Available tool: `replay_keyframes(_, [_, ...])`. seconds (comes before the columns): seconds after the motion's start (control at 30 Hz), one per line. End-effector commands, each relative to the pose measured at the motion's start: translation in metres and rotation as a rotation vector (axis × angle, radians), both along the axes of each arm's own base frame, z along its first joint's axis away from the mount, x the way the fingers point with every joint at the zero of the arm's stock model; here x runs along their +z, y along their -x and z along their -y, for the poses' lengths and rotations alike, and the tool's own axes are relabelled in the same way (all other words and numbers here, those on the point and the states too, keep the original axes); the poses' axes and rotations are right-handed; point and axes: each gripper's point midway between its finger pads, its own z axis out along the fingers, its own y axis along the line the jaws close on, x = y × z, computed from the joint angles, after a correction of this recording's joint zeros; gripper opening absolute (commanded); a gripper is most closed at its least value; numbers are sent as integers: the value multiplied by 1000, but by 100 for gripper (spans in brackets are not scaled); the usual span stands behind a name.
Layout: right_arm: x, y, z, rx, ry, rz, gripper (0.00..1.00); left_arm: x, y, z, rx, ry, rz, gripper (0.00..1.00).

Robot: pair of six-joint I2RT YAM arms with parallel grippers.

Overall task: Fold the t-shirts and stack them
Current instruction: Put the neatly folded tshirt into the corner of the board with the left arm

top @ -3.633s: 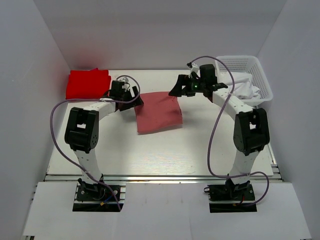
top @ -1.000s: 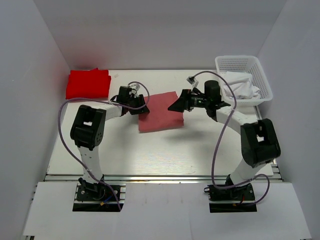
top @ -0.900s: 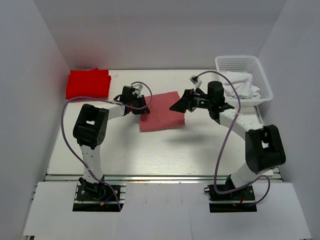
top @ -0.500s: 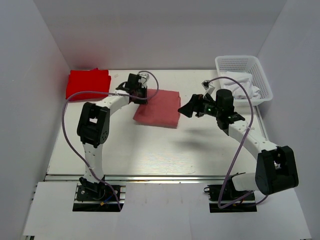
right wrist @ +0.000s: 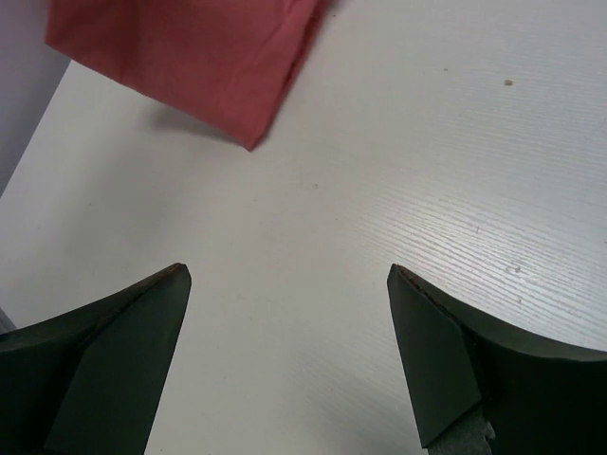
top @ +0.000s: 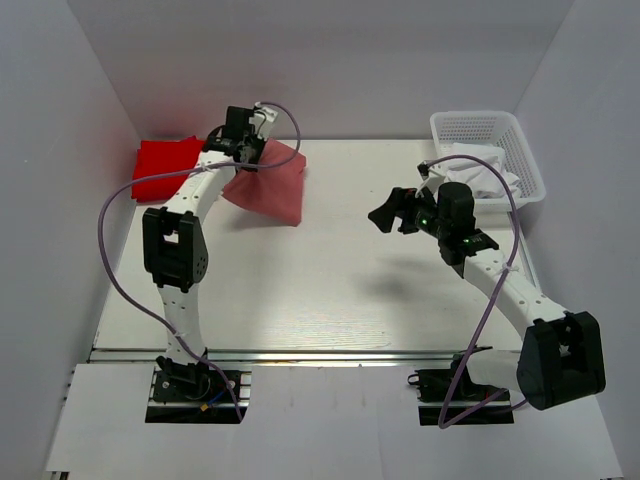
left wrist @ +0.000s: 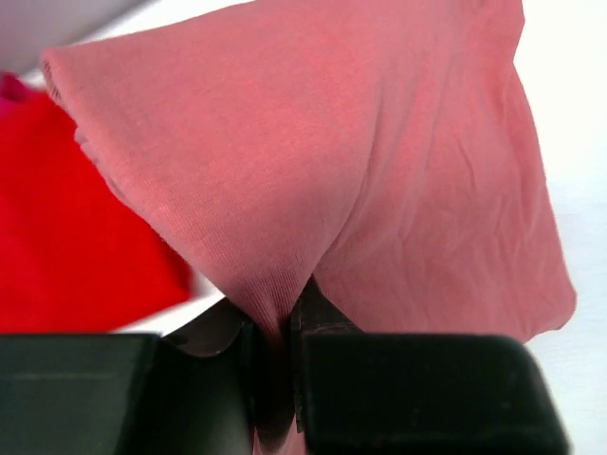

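Next, I lay the folded rose-pink t-shirt down with my left gripper and let it go on top of the folded bright red t-shirt (top: 175,166) (left wrist: 66,227).
The folded rose-pink t-shirt (top: 272,186) hangs off the table at the back left, and my left gripper (top: 243,150) is shut on its edge. In the left wrist view the pink t-shirt (left wrist: 360,171) bunches into a pinch between the jaws of the left gripper (left wrist: 282,318). The folded bright red t-shirt (left wrist: 66,227) lies just beyond it to the left. That red t-shirt (top: 165,166) rests flat in the back left corner. My right gripper (top: 385,215) hovers open over bare table right of centre, well apart from the pink t-shirt (right wrist: 180,47), and the right gripper (right wrist: 285,275) holds nothing.
A white mesh basket (top: 520,140) stands at the back right with white cloth (top: 482,170) in it. White walls close in the table on the left, back and right.
My left gripper closed on the pink t-shirt's edge and carried it up and leftward toward the red t-shirt. The right arm pulled back to the right, away from the pink t-shirt.
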Motion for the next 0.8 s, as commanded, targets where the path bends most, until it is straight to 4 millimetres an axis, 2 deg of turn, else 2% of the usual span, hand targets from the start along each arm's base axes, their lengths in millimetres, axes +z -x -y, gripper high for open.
replay_keyframes(0.0, [0,-3,8,-33,32,17,90,73,-7,-40,-12,-100,140,0])
replay_keyframes(0.1, [-5,-5,9,-42,43,-6,90,91,-11,-49,-53,-132,179,0])
replay_keyframes(0.17, [-3,-6,7,-25,40,-5,90,105,-16,-62,-53,-134,212,0])
replay_keyframes(0.23, [2,-5,2,6,31,6,90,123,-20,-65,-58,-134,251,0])
replay_keyframes(0.27, [7,-4,-2,24,17,10,90,120,-22,-79,-34,-139,239,0])
replay_keyframes(0.5, [13,-9,-9,52,2,12,90,151,-32,-113,-2,-124,291,0])
replay_keyframes(0.53, [13,-10,-9,51,4,9,90,150,-34,-122,18,-118,290,0])
replay_keyframes(0.6, [15,-11,-10,54,0,9,90,147,-33,-125,1,-97,281,0])
replay_keyframes(0.63, [13,-13,-12,55,0,2,90,147,-33,-135,25,-90,280,0])
replay_keyframes(0.67, [14,-14,-12,55,-1,1,90,147,-33,-133,18,-85,280,0])
replay_keyframes(0.77, [17,-15,-15,59,-10,0,90,140,-35,-154,53,-76,271,0])
